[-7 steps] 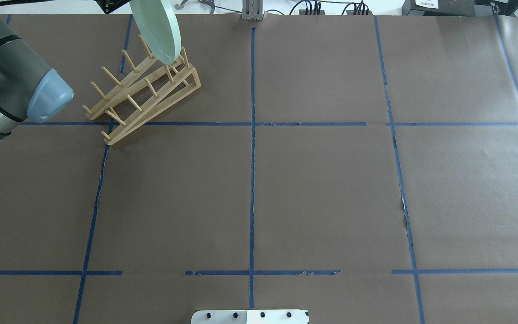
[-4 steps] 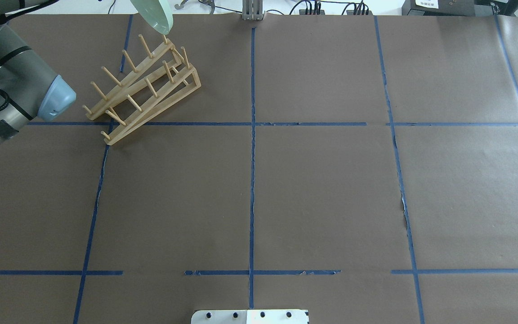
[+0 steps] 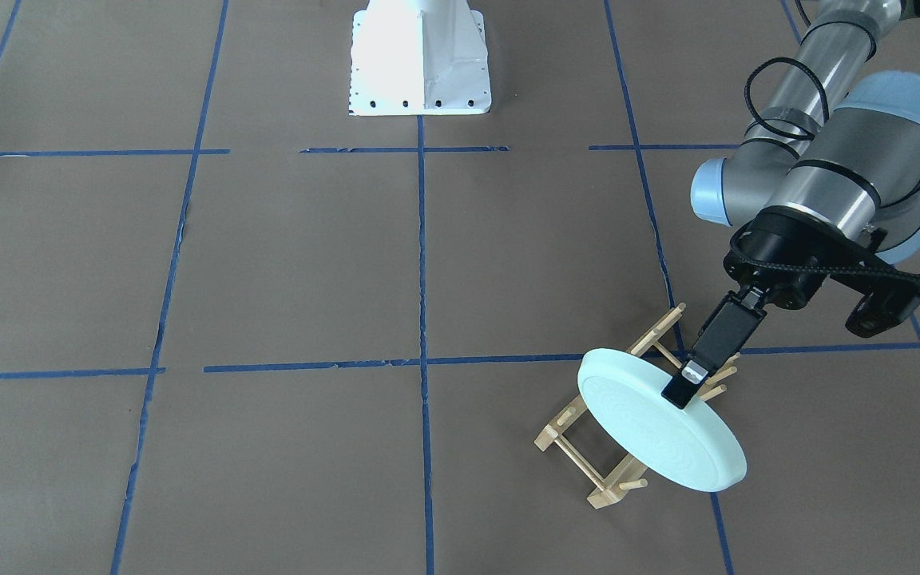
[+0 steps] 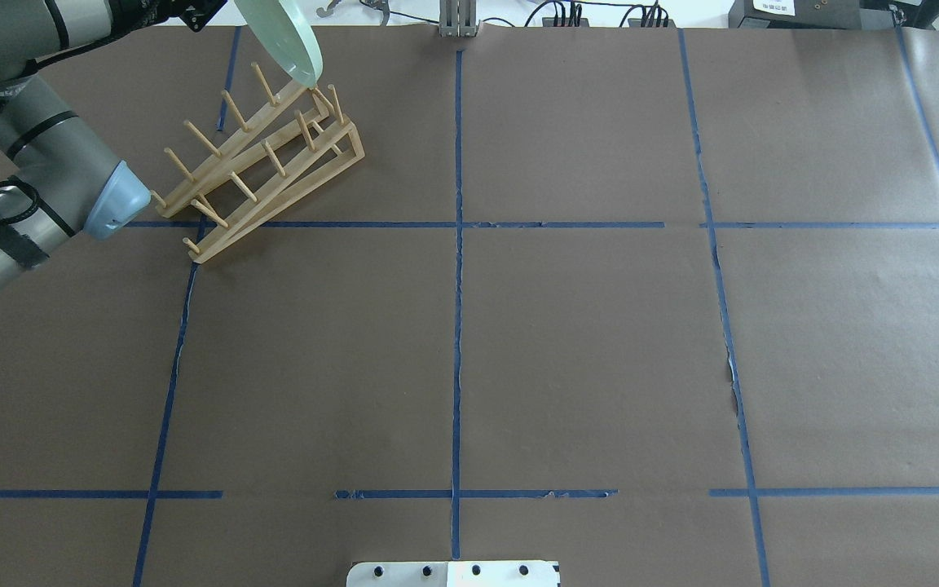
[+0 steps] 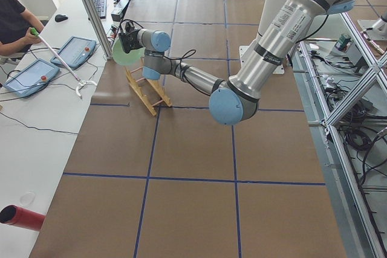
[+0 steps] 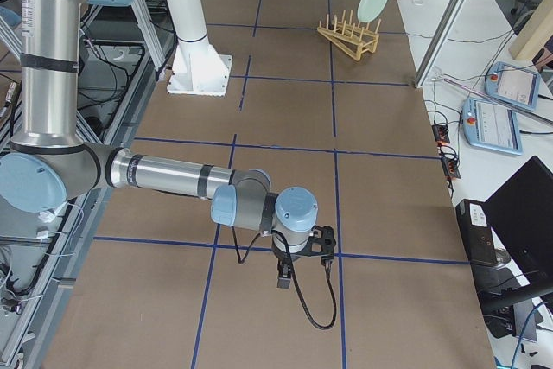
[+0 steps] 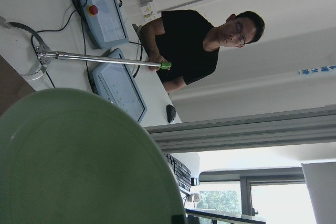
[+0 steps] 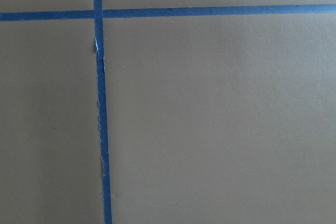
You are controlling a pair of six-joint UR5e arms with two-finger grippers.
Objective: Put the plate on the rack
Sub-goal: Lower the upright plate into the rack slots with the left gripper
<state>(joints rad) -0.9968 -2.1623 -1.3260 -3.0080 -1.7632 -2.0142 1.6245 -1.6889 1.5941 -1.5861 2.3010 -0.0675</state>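
The robot's left gripper should release the plate, now tilted in the air over the rack, standing upright against the last pegs at the wooden rack's far end (image 3: 620,435).
My left gripper (image 3: 684,390) is shut on the rim of the pale mint-green plate (image 3: 656,435). It holds the plate tilted on edge in the air over the far end of the wooden rack (image 3: 608,487). In the overhead view the plate (image 4: 284,39) hangs just above the rack's (image 4: 266,159) last pegs, at the table's far left. The plate (image 7: 79,166) fills the lower left of the left wrist view. My right gripper (image 6: 285,276) points down over bare paper far from the rack; I cannot tell whether it is open or shut.
Brown paper with blue tape lines (image 4: 457,244) covers the table. The white robot base (image 3: 418,64) stands at the near edge. Past the far edge, an operator (image 7: 194,45) sits at a bench with control pendants (image 5: 72,49) and holds a reach stick.
The plate rose from the rack's far pegs towards the table's far edge, then came a little way back down. My left arm's elbow swung right, towards the rack.
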